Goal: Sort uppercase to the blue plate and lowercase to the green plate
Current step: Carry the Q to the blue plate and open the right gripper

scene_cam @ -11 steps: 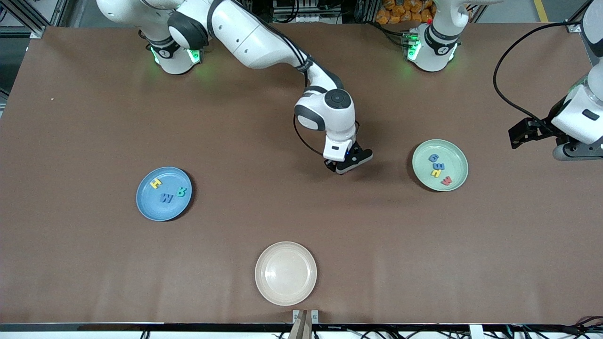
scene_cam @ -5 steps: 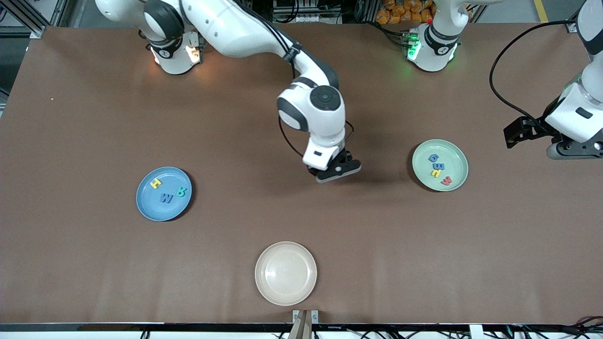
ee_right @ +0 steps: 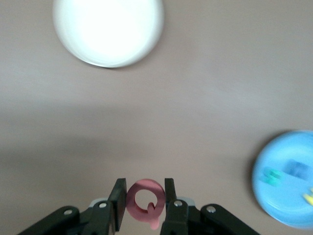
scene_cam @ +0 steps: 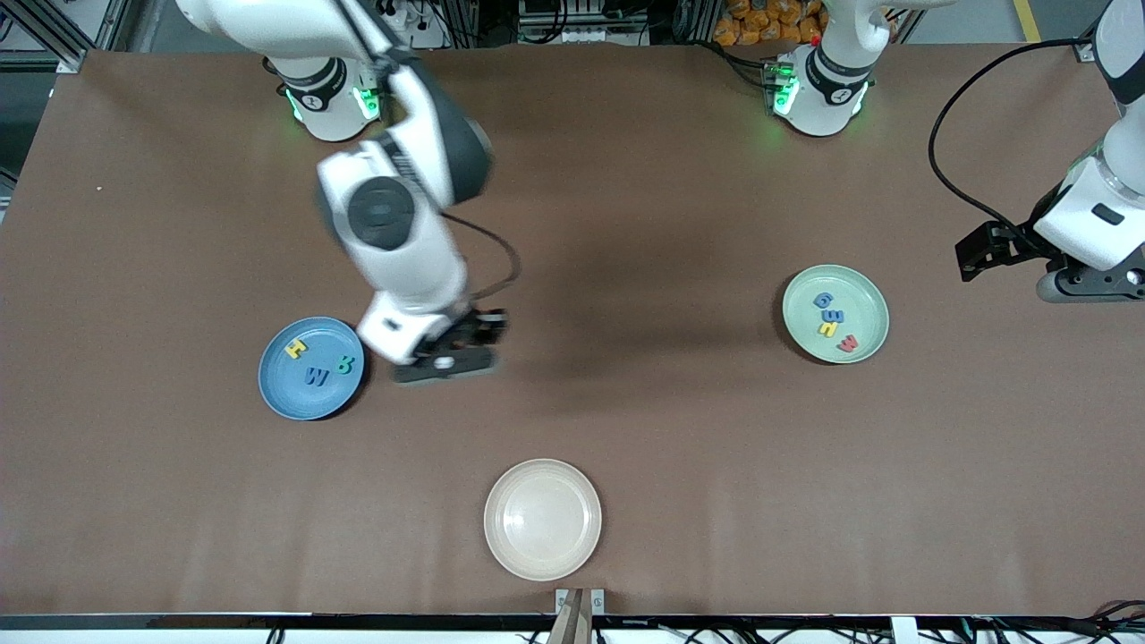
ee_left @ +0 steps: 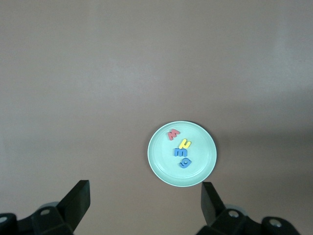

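Next, I release the red Q from my right gripper on the blue plate [scene_cam: 330, 354] [ee_right: 280, 185], next to the teal-green R.
My right gripper [scene_cam: 447, 353] is shut on the red Q [ee_right: 145, 200] and hangs over bare table just beside the blue plate [scene_cam: 284, 398], toward the left arm's end. The blue plate, which also shows in the right wrist view [ee_right: 286, 200], holds the yellow H [scene_cam: 296, 348], the blue M/W [scene_cam: 316, 377] and the teal-green R [scene_cam: 344, 364]. The green plate [scene_cam: 866, 293] holds the blue g [scene_cam: 824, 300], the blue m [scene_cam: 833, 317], the yellow h/n [scene_cam: 827, 329] and the red m [scene_cam: 848, 343]. My left gripper [scene_cam: 979, 253] is open and empty, waiting above the table past the green plate [ee_left: 201, 171].
A cream-white plate [scene_cam: 512, 547] lies near the table's front edge, nearer the front camera than both other plates; it also shows in the right wrist view [ee_right: 107, 30].
My right arm has swung with the red Q from the middle of the table toward the right arm's end, up to the blue plate. The left arm has barely moved.
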### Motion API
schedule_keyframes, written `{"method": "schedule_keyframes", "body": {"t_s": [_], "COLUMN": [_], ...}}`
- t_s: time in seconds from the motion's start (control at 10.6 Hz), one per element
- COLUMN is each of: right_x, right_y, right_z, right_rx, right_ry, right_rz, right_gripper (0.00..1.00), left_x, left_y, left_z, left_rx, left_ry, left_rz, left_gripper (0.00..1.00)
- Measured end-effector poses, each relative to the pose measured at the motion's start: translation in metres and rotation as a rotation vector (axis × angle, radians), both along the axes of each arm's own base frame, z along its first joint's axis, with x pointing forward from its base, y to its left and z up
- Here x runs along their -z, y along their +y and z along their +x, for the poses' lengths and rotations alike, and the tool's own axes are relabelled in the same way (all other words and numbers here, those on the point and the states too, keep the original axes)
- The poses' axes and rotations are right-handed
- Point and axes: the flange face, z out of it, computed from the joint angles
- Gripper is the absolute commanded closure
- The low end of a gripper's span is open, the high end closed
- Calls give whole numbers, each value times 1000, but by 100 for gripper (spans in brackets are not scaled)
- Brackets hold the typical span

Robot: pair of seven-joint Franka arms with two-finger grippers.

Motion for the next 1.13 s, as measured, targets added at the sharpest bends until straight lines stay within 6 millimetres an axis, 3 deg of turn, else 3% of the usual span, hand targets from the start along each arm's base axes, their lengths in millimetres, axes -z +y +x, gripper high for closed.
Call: {"method": "schedule_keyframes", "body": {"t_s": [0.09, 0.28, 0.47, 0.66, 0.75, 1.03, 1.13], "right_x": [4, 34, 71, 116, 143, 209, 221], "right_y": [-51, -144, -213, -271, -285, -281, -279], "right_z": [-2, -3, -3, -13, -21, -36, -36], "right_rx": [35, 107, 147, 158, 165, 158, 157], "right_ry": [53, 125, 154, 134, 121, 116, 117], "right_rz": [-18, -35, -33, -22, -20, -25, -25], "right_gripper": [100, 100, 100, 100, 100, 99, 78], "left_x": [0, 1, 3, 7, 9, 9, 10], "left_y": [1, 7, 25, 30, 30, 30, 27], "left_z": [0, 0, 1, 0, -1, -5, -7], "left_rx": [-9, -40, -85, -95, -94, -87, -81], "left_ry": [4, 12, 18, 28, 32, 35, 32], "left_rz": [-30, -97, -149, -151, -151, -134, -133], "left_gripper": [0, 0, 0, 0, 0, 0, 0]}}
